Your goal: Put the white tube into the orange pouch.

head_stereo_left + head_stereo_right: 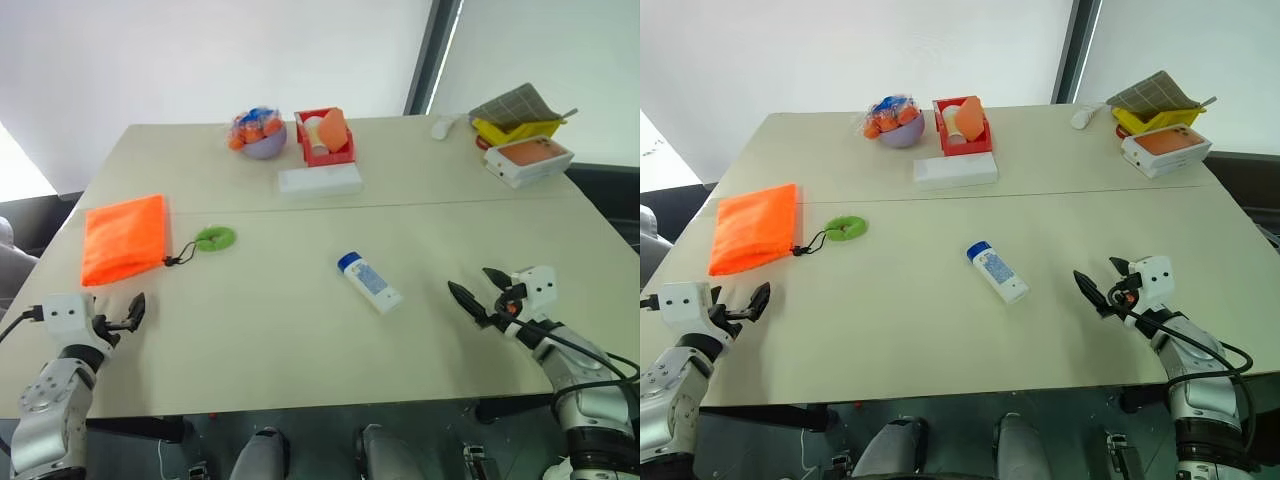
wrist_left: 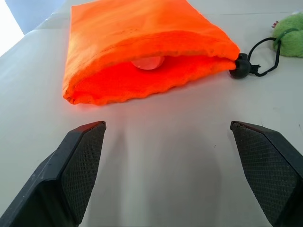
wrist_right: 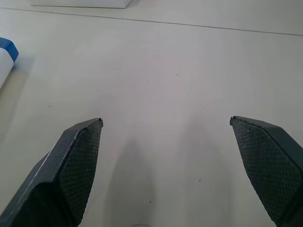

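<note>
The blue cap of the white tube should go into the orange pouch first, so I should close my right gripper on the bottom end of the white tube [image 1: 385,297].
The white tube [image 1: 370,282] with its blue cap lies flat near the middle of the table. The orange pouch [image 1: 125,238] lies flat at the left, its black cord running to a green ring [image 1: 214,238]. My left gripper [image 1: 128,315] hovers open just in front of the pouch's near end. In the left wrist view the pouch [image 2: 142,47] has its mouth slightly agape toward the left gripper [image 2: 167,125]. My right gripper [image 1: 472,283] stands open over bare table to the right of the tube. The tube's cap [image 3: 5,51] shows at the edge of the right wrist view.
At the back stand a purple bowl of wrapped items [image 1: 262,135], a red box [image 1: 325,135] and a long flat white box [image 1: 320,180]. At the far right are an orange-topped white box [image 1: 528,160] and a yellow tray [image 1: 515,127] under a checked cloth.
</note>
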